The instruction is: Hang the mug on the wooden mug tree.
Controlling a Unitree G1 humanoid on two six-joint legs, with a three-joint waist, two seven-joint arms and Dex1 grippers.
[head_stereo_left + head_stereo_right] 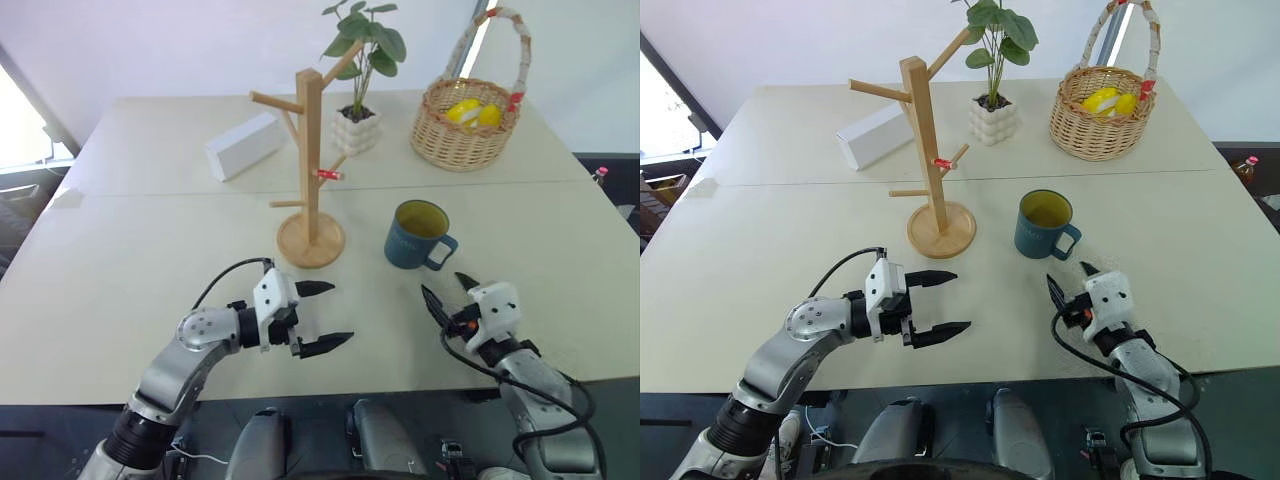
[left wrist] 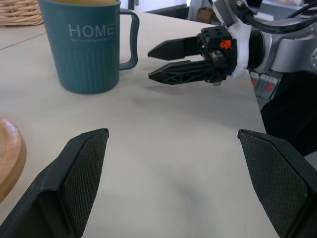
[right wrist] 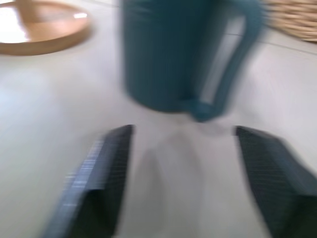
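The robot's right gripper has its open fingers facing the side of the mug, short of the mug's handle, so it should move over and pinch the handle's outer bar (image 1: 450, 252) before lifting.
The dark teal mug (image 1: 418, 235) stands upright on the table, its handle turned toward my right arm; "HOME" is printed on its side (image 2: 89, 47). Just left of it rises the wooden mug tree (image 1: 312, 160) on its round base (image 3: 44, 32), a small red tag on one peg. My right gripper (image 1: 442, 287) is open and empty, a short way in front of the mug's handle and pointing at it (image 3: 168, 54). Left of that, my left gripper (image 1: 335, 315) is open and empty near the front of the table, pointing right toward the right gripper (image 2: 150, 63).
A wicker basket (image 1: 463, 125) holding yellow fruit sits at the back right. A potted plant (image 1: 358, 128) in a white pot stands behind the mug tree, with a white box (image 1: 243, 146) to its left. The table's front edge runs close below both grippers.
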